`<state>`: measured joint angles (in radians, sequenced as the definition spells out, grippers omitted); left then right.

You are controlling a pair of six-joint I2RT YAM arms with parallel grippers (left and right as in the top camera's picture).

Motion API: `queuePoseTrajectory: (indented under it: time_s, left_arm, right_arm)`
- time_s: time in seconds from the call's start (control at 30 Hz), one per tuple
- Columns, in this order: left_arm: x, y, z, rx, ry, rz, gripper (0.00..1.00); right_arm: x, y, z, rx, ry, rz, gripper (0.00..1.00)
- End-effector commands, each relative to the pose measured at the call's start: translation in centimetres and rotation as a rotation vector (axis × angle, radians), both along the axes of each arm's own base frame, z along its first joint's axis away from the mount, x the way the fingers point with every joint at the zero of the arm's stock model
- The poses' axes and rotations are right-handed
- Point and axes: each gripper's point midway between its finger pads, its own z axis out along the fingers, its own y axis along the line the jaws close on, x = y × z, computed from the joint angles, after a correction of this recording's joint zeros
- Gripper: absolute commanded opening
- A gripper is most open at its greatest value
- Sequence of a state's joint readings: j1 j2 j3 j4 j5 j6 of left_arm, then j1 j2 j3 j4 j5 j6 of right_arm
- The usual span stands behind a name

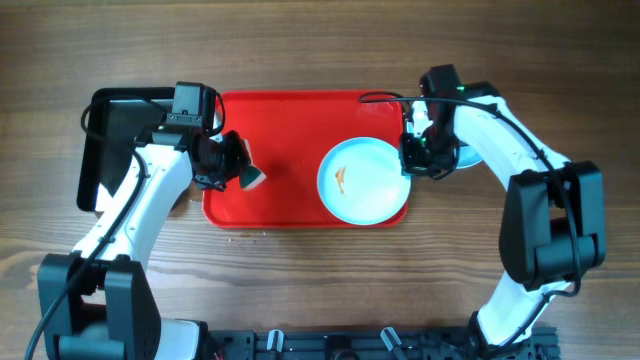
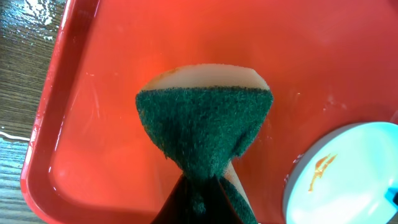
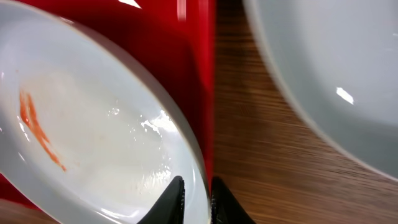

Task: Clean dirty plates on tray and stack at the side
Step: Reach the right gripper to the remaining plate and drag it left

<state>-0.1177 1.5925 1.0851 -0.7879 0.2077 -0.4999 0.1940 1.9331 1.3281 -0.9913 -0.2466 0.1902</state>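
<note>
The plate's orange smear lies away from my left gripper's sponge, so next my right gripper regrips the plate's rim [image 1: 408, 185] and pulls the plate under the sponge.
One pale blue plate [image 1: 365, 180] with an orange smear lies on the right part of the red tray [image 1: 285, 130]. My right gripper [image 1: 415, 160] is shut on this plate's right rim; in the right wrist view the rim [image 3: 93, 137] sits between the fingers [image 3: 198, 186]. A second plate [image 1: 467, 157] lies on the table just right of the tray, mostly hidden under my right arm; it also shows in the right wrist view [image 3: 336, 74]. No third plate shows separately. My left gripper [image 1: 232, 165] is shut on a green-faced sponge [image 2: 205, 124] over the tray's left part [image 2: 93, 124].
A black tray [image 1: 110, 130] lies at the back left, partly under my left arm. Small crumbs [image 1: 240, 233] lie on the wooden table in front of the red tray. Water streaks shine on the red tray's left side.
</note>
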Motion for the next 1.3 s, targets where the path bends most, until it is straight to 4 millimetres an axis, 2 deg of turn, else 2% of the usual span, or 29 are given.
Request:
queuePoseTrajectory:
  time_s: [0.0, 0.17, 0.2, 0.27, 0.3, 0.37, 0.4, 0.47, 0.53, 0.6, 0.7, 0.8, 0.9, 1.03, 1.1, 1.17, 1.27]
  left_arm:
    - [-0.3, -0.4, -0.4, -0.012, 0.014, -0.006, 0.04]
    - [-0.3, -0.4, -0.4, -0.012, 0.014, -0.006, 0.04]
    - [-0.3, -0.3, -0.4, -0.011, 0.014, -0.006, 0.04]
    - [-0.3, -0.3, -0.4, -0.011, 0.015, -0.006, 0.04]
    - [-0.3, -0.3, -0.4, -0.011, 0.015, -0.006, 0.04]
    - [-0.2, -0.4, -0.4, -0.011, 0.013, -0.006, 0.04]
    - [-0.2, -0.4, -0.4, -0.011, 0.013, -0.006, 0.04]
    - [-0.2, -0.4, -0.4, -0.011, 0.013, -0.006, 0.04]
    - [-0.1, -0.4, -0.4, -0.012, 0.009, -0.006, 0.04]
    - [-0.2, -0.4, -0.4, -0.012, 0.009, -0.006, 0.04]
    - [-0.1, -0.4, -0.4, -0.012, 0.008, -0.006, 0.04]
    - [-0.1, -0.4, -0.4, -0.012, 0.007, -0.006, 0.04]
    - [-0.1, -0.4, -0.4, -0.012, 0.006, -0.006, 0.04]
    - [-0.1, -0.4, -0.4, -0.012, 0.007, -0.006, 0.04]
    - [-0.1, -0.4, -0.4, -0.013, 0.007, -0.006, 0.04]
    - [-0.1, -0.4, -0.4, -0.013, 0.006, -0.006, 0.04]
    - [-0.2, -0.9, -0.2, -0.042, 0.009, -0.015, 0.04]
  right_arm:
    - [-0.3, 2.7, 0.6, 0.03, -0.026, 0.011, 0.16]
    - [0.3, 7.9, 1.4, 0.163, -0.082, 0.053, 0.17]
    - [0.5, 8.1, 1.4, 0.156, -0.1, 0.063, 0.16]
    - [1.4, 7.3, 1.7, 0.103, -0.135, 0.077, 0.14]
    - [2.3, 6.5, 2.6, 0.071, -0.164, 0.095, 0.15]
    - [4.4, 4.9, 4.9, 0.0, -0.23, 0.123, 0.25]
    - [5.4, 3.8, 5.4, -0.059, -0.272, 0.149, 0.32]
    - [6.0, 1.9, 4.4, -0.175, -0.298, 0.226, 0.35]
    - [6.0, 2.2, 3.1, -0.16, -0.287, 0.257, 0.34]
    - [5.7, 2.6, 0.9, -0.142, -0.246, 0.335, 0.34]
    - [4.9, 3.3, -1.5, -0.1, -0.179, 0.353, 0.23]
    - [4.4, 3.2, -2.4, -0.103, -0.147, 0.357, 0.24]
    - [4.2, 3.2, -2.4, -0.1, -0.138, 0.36, 0.23]
    - [3.4, 4.4, -2.6, -0.058, -0.123, 0.366, 0.19]
    - [2.7, 5.2, -3.3, -0.047, -0.111, 0.346, 0.13]
    - [1.7, 7.5, -3.7, 0.033, -0.104, 0.355, 0.1]
    - [2.5, 10.0, -3.5, 0.06, -0.153, 0.298, 0.04]
